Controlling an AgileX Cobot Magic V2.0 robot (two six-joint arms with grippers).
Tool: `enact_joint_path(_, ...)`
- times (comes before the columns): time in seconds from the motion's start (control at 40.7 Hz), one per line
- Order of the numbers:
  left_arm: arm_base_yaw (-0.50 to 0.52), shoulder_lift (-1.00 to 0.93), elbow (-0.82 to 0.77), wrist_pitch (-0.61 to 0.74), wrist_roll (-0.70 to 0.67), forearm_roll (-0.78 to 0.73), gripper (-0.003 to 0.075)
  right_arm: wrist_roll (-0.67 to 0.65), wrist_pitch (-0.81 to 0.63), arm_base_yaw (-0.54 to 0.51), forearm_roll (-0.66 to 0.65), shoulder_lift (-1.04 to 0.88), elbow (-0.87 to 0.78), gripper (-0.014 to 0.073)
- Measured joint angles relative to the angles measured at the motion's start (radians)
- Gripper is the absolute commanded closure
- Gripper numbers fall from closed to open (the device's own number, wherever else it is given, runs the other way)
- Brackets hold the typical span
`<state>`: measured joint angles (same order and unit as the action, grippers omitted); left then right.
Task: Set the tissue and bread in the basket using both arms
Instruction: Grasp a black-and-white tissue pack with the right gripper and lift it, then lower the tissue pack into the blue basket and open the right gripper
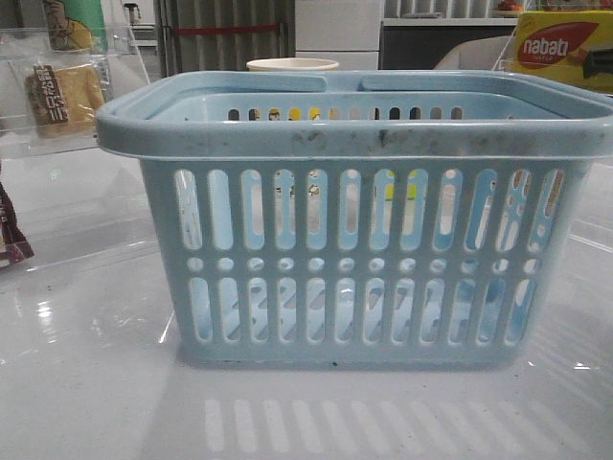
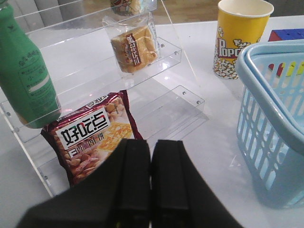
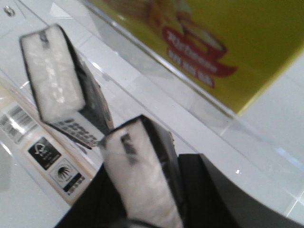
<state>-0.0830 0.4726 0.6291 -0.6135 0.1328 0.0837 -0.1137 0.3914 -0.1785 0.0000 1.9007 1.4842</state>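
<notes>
Next, my right gripper lets go of the tissue pack above the light-blue basket's bottom [image 1: 424,307], and the pack will drop close behind the slotted front side of the basket.
The light-blue basket [image 1: 354,259] fills the middle of the front view; its corner also shows in the left wrist view [image 2: 270,118]. The bread [image 2: 134,48], golden-yellow in a clear wrapper, leans on a clear acrylic shelf; it also shows at the far left of the front view [image 1: 65,96]. My left gripper [image 2: 151,180] is shut and empty, some way short of the bread. My right gripper [image 3: 147,194] is shut on a black-and-white tissue pack [image 3: 137,161]. A second tissue pack [image 3: 54,76] stands just beyond it. Only a bit of my right gripper shows in the front view, at the right edge.
A dark brown snack packet [image 2: 90,137] lies by the left fingers, with a green bottle [image 2: 23,80] on the clear shelf. A yellow popcorn cup [image 2: 240,38] stands beside the basket. A yellow nabati box [image 1: 565,48] stands at the back right, close behind the tissue packs [image 3: 213,42].
</notes>
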Motion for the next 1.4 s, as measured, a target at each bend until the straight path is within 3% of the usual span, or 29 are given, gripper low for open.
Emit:
enact_joint_path(0.418, 0.000, 0.000, 0.000, 0.000, 0.000, 0.000, 0.0612, 0.000, 0.078, 0.116, 0.014, -0.200, 0.000, 0.0369)
enact_joint_path(0.738, 0.000, 0.000, 0.000, 0.000, 0.000, 0.000, 0.0612, 0.000, 0.297, 0.233, 0.014, -0.425, 0.000, 0.0369)
enact_joint_path(0.91, 0.000, 0.000, 0.000, 0.000, 0.000, 0.000, 0.0612, 0.023, 0.416, 0.351, 0.018, -0.517, 0.000, 0.0369)
enact_joint_path(1.18, 0.000, 0.000, 0.000, 0.000, 0.000, 0.000, 0.0612, 0.114, 0.537, 0.551, 0.118, -0.525, 0.001, 0.0369)
enact_joint_path(1.402, 0.000, 0.000, 0.000, 0.000, 0.000, 0.000, 0.0612, 0.132, 0.539, 0.634, 0.154, -0.440, 0.001, 0.0369)
